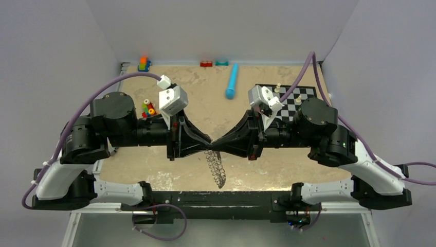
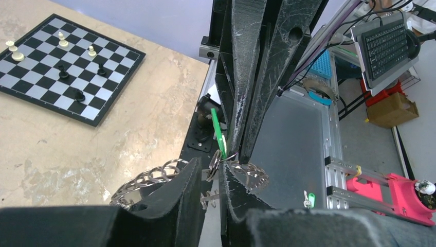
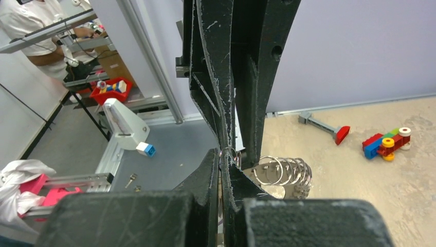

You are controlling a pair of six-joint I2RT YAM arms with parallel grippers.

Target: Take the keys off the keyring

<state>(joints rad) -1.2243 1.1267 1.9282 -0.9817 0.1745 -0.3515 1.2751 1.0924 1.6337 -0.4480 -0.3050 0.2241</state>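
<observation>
The green-headed key is standing up against my right gripper's fingers, so I will open my left gripper, back it off and take the small silver loop (image 2: 214, 165) with it once the key hangs.
The keyring (image 1: 218, 169) hangs as a large flat metal ring with small silver loops along its edge below the point where both grippers meet tip to tip, above the table's near edge. My left gripper (image 1: 207, 146) (image 2: 210, 164) stands slightly open: a narrow gap shows between its fingers, with a small silver loop (image 2: 214, 165) in that gap. The green-headed key (image 2: 219, 131) stands up just beyond it, against the right gripper's fingers (image 2: 246, 103). My right gripper (image 1: 216, 145) (image 3: 221, 153) is shut on a thin loop of the keyring (image 3: 230, 151). More loops, on a flat metal ring (image 3: 286, 174), bunch to its right.
A chessboard (image 1: 294, 101) (image 2: 67, 67) with a few pieces lies at the back right. A blue cylinder (image 1: 232, 81) lies at the back centre. Coloured bricks (image 1: 148, 109) (image 3: 385, 144) sit by the left arm. A loose green-tagged key (image 2: 309, 198) lies on the grey shelf below the table.
</observation>
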